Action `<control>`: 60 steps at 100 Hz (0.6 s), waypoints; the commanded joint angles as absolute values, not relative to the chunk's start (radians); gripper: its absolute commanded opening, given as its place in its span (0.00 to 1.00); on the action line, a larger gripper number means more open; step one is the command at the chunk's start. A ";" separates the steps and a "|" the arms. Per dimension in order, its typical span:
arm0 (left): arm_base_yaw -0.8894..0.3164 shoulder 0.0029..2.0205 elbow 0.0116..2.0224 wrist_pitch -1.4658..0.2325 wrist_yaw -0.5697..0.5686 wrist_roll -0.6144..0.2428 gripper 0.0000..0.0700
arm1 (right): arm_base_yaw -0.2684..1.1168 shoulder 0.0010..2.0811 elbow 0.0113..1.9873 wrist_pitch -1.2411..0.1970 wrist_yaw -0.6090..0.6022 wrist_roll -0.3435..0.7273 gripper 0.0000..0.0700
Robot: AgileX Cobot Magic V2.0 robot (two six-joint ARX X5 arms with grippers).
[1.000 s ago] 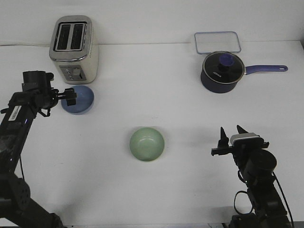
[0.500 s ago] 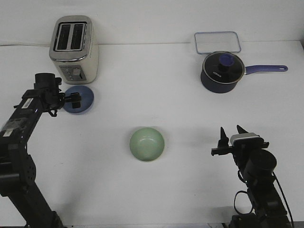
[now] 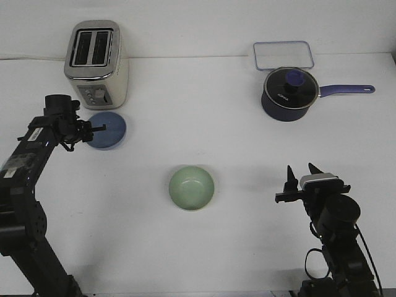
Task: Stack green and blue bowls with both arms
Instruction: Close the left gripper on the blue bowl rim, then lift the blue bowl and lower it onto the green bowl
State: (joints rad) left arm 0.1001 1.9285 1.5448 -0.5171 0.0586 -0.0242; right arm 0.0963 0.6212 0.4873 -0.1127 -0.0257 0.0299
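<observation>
The robot's left gripper should release the blue bowl inside the pale green bowl (image 3: 192, 187) near the middle of the table. The blue bowl is now in front of the toaster.
The pale green bowl (image 3: 192, 187) sits upright near the middle of the table. The light blue bowl (image 3: 108, 130) is at the left, just in front of the toaster, and looks tilted, with a faint shadow under it. My left gripper (image 3: 94, 129) reaches in from the left and its fingers are closed on the blue bowl's left rim. My right gripper (image 3: 300, 169) points up at the front right with its fingers apart. It holds nothing and is well to the right of the green bowl.
A silver toaster (image 3: 96, 62) stands at the back left, close behind the blue bowl. A dark navy saucepan (image 3: 289, 94) with a purple handle is at the back right, with a clear rectangular container (image 3: 283, 54) behind it.
My left arm has swung in and its gripper has closed on the blue bowl's rim. The bowl has shifted slightly right and tilted. The right arm and the green bowl have not moved.
</observation>
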 commanded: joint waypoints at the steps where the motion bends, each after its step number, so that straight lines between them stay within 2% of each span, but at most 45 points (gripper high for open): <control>1: 0.104 1.913 1.570 -0.530 0.078 -0.020 0.01 | 0.098 0.622 0.493 -0.098 -0.026 0.037 0.56; 32: 0.061 1.674 1.570 -0.669 0.228 -0.069 0.01 | 0.098 0.622 0.493 -0.097 -0.026 0.037 0.56; 60: -0.122 1.510 1.549 -0.822 0.256 -0.080 0.01 | 0.098 0.622 0.493 -0.097 -0.026 0.037 0.56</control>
State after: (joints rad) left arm -0.0715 1.5227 1.5375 -0.8089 0.2428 -0.0704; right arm 0.0963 0.6212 0.4873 -0.1120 -0.0257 0.0299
